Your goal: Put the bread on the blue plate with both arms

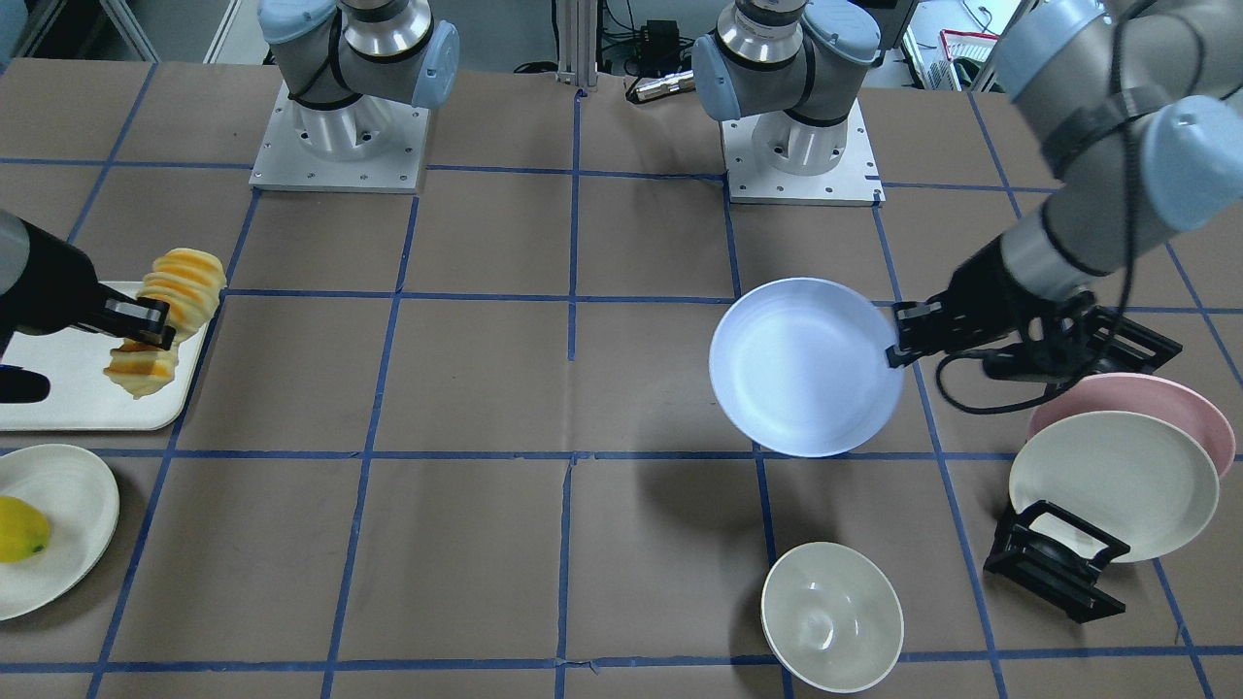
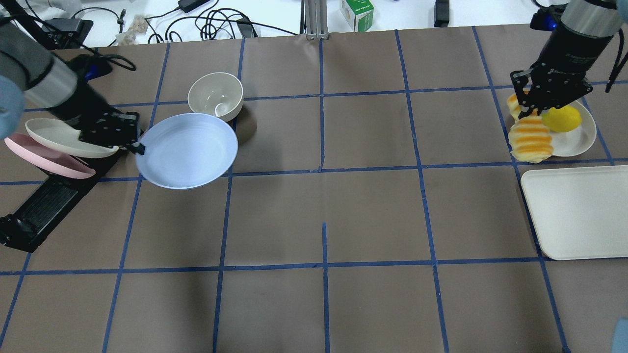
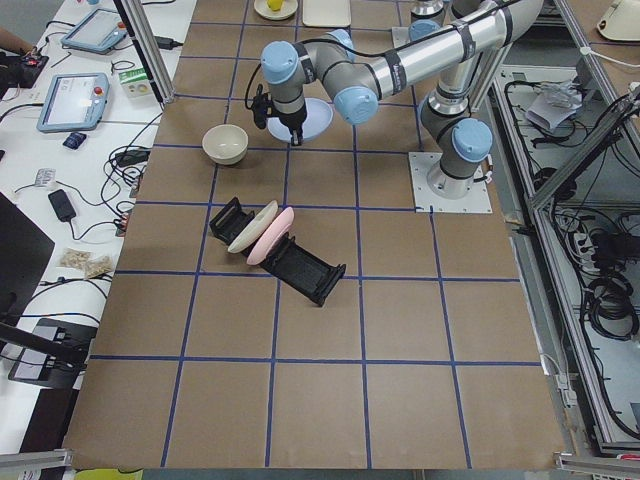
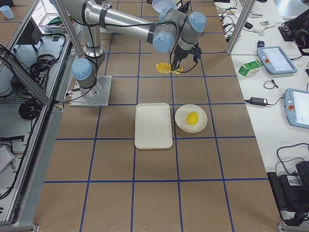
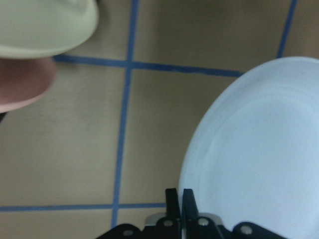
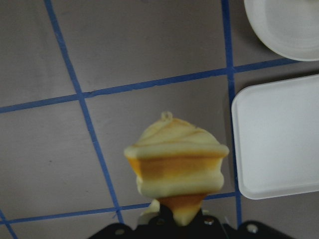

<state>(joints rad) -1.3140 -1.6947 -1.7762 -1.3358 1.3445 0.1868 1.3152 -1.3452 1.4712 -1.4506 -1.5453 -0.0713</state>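
Observation:
Next, my left gripper releases the blue plate, now held level above the table, over the blue line crossing in the middle of the table (image 1: pixel 576 436).
My left gripper (image 2: pixel 140 147) is shut on the rim of the blue plate (image 2: pixel 186 150) and holds it level above the table; it also shows in the front view (image 1: pixel 891 354) with the plate (image 1: pixel 804 366), and in the left wrist view (image 5: pixel 180 199) with the plate (image 5: pixel 259 149). My right gripper (image 2: pixel 532 112) is shut on the bread (image 2: pixel 530 139), a pale yellow loaf with orange ridges, held in the air above the table. The bread also shows in the front view (image 1: pixel 180 291) and in the right wrist view (image 6: pixel 175 159).
A white tray (image 2: pixel 579 211) lies at the right. A cream plate (image 2: pixel 581 137) holds a yellow lemon (image 2: pixel 562 119). A cream bowl (image 2: pixel 216 95) stands behind the blue plate. A black rack (image 2: pixel 44 206) holds a pink plate (image 2: pixel 49 162) and a cream plate (image 2: pixel 64 138).

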